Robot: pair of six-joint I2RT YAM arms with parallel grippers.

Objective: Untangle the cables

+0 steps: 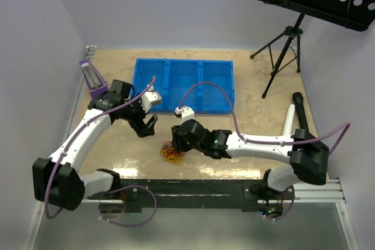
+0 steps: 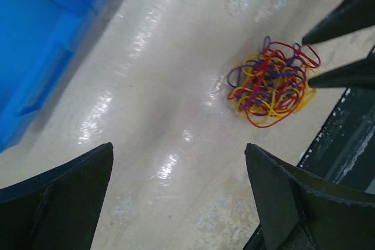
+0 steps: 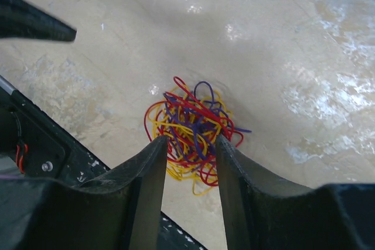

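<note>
Mixed wires fill the gap of my right gripper, so it should grip just the clump's outer red loop (image 3: 208, 177) while my left gripper keeps the clump still.
The cables (image 1: 171, 153) lie as one small clump of red, yellow and purple wires on the tabletop near its front edge, also seen in the left wrist view (image 2: 270, 83) and the right wrist view (image 3: 190, 122). My right gripper (image 1: 177, 141) (image 3: 190, 139) hovers right over the clump, its jaws parted with the wires showing in the gap; nothing is pinched. Its black fingertips (image 2: 337, 77) sit at the clump's edge. My left gripper (image 1: 146, 126) (image 2: 179, 146) hangs wide open and empty to the clump's left, above bare table.
A blue three-compartment bin (image 1: 184, 83) sits at the back of the table. A purple-topped holder (image 1: 92, 77) stands at the far left, a black tripod stand (image 1: 281, 51) at the back right. The black mounting rail (image 1: 193, 191) runs just in front of the clump.
</note>
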